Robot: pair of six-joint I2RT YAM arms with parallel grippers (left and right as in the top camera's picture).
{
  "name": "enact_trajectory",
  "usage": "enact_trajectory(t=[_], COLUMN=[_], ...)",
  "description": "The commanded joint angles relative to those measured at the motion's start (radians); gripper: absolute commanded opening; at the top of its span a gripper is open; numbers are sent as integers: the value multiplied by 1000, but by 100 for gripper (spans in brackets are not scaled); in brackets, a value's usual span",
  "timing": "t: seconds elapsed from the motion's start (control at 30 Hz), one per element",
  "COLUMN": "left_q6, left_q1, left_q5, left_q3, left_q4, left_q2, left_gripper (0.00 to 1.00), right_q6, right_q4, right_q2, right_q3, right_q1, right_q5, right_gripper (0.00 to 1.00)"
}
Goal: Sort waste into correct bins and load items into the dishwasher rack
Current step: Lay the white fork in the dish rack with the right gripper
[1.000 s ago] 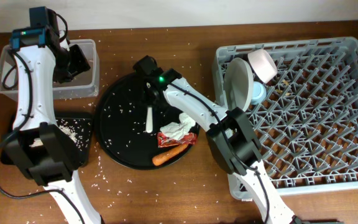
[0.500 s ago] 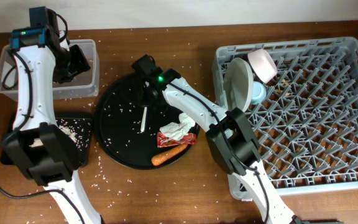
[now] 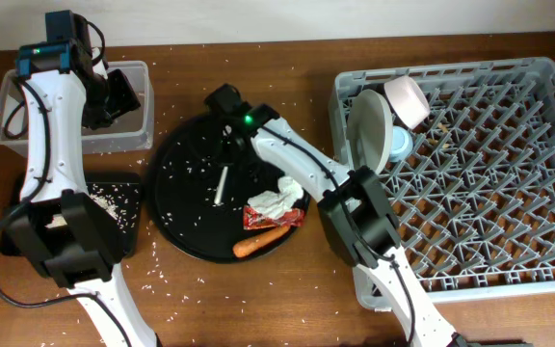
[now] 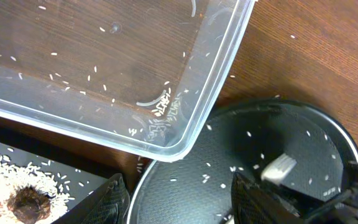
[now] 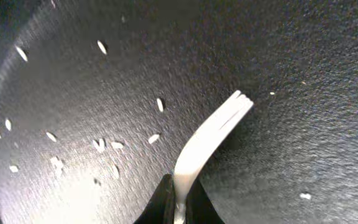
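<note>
My right gripper needs to release the white plastic fork in the grey rack (image 3: 408,200) in front of the bowl. The fork's tines are now over the black tray.
My right gripper (image 3: 227,146) (image 5: 180,202) is shut on the handle of the white plastic fork (image 3: 222,183) (image 5: 211,134), whose tines are over the round black tray (image 3: 186,207). The crumpled napkin (image 3: 277,196), red wrapper (image 3: 270,218) and carrot (image 3: 260,244) lie on that tray. My left gripper (image 3: 114,96) (image 4: 182,202) is open and empty over the clear tub (image 3: 70,143) (image 4: 191,118). The shallow black tray (image 3: 131,198) (image 4: 73,177) holds beige scraps (image 4: 5,177) and a brown chunk (image 4: 20,202). The grey rack (image 3: 480,193) holds the plate (image 3: 367,125), bowl (image 3: 408,99) and cup (image 3: 399,145).
Rice grains are scattered over the round tray, in the tub and on the wooden table (image 3: 287,289). The rack fills the right side. The tub sits at the back left, with the shallow tray in front of it.
The fork's lower end has swung a little to the left in my right gripper. The left arm has not moved.
</note>
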Motion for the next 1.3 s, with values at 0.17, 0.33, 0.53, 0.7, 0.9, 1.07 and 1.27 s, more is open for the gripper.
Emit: enact_trajectory(t=[0.17,0.33,0.53,0.7,0.9,1.07,1.27], left_q6=[-5,-5,-5,-5,-5,-5,460], left_q1=[1,1,1,1,1,1,-108], left_q5=[-8,-8,-8,-8,-8,-8,180], left_q3=[13,13,13,13,13,13,13], left_q4=[-1,13,9,12,14,11,-57], left_q2=[-21,-21,-21,-21,-21,-21,-21], left_gripper=[54,55,55,55,55,55,64], right_q6=[-342,-486,-467,-257,-215,-223,-306], right_q4=[-438,-781,-815,-746,-262,-226,-356], right_q2=[-298,-512,-755,-941,-940,-942,-947], right_q3=[346,391,211,-346,-816,-824,-476], right_q1=[-189,-323,-322,-381,-599,-634,-526], right_q5=[25,206,237,520,428,282,217], right_gripper=[4,4,4,4,5,55,78])
